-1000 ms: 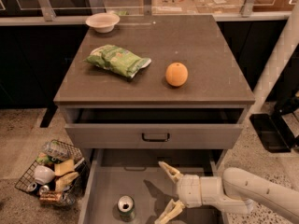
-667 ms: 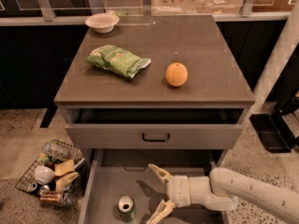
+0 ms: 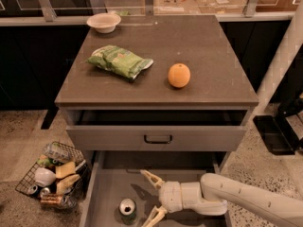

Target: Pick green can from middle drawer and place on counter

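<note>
I need to next move my gripper over to the green can in the middle drawer and close it around the can's body (image 3: 128,212), below its silver top.
The green can (image 3: 127,210) stands upright on the grey floor of the pulled-out middle drawer (image 3: 106,193), near its front left, silver top showing. My gripper (image 3: 150,196) reaches in from the right on a white arm. It is open, with one finger up near the drawer's back and the other low beside the can. It sits just right of the can and does not touch it. The counter (image 3: 208,56) is above, on top of the cabinet.
On the counter lie a crinkled green snack bag (image 3: 118,60), an orange (image 3: 179,75) and a white bowl (image 3: 103,22). The upper drawer with a black handle (image 3: 157,139) is slightly open. A wire basket of junk (image 3: 52,175) stands on the floor to the left.
My gripper has moved left inside the middle drawer, closer to the green can. The can has not moved.
</note>
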`<action>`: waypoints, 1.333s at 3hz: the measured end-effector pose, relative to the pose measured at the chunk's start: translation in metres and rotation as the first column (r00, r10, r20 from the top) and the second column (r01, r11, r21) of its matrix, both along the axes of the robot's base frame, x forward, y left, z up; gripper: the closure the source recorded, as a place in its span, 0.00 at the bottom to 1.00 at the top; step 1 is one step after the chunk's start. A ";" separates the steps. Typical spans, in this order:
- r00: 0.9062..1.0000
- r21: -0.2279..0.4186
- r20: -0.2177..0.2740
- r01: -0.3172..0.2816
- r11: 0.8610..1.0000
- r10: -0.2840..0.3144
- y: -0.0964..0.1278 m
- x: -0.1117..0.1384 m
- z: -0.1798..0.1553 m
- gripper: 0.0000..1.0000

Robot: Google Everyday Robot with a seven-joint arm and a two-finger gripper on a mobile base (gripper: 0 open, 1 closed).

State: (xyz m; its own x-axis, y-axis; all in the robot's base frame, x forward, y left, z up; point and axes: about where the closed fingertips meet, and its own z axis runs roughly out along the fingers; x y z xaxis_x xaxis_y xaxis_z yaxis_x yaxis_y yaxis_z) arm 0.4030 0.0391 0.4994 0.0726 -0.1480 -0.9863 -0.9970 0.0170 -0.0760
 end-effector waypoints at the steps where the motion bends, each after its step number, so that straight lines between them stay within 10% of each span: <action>1: 1.000 -0.026 0.007 0.004 1.000 -0.004 0.015 -0.001 -0.018 0.00; 4: 0.999 -0.066 -0.050 0.013 0.998 -0.017 0.038 -0.004 -0.072 0.00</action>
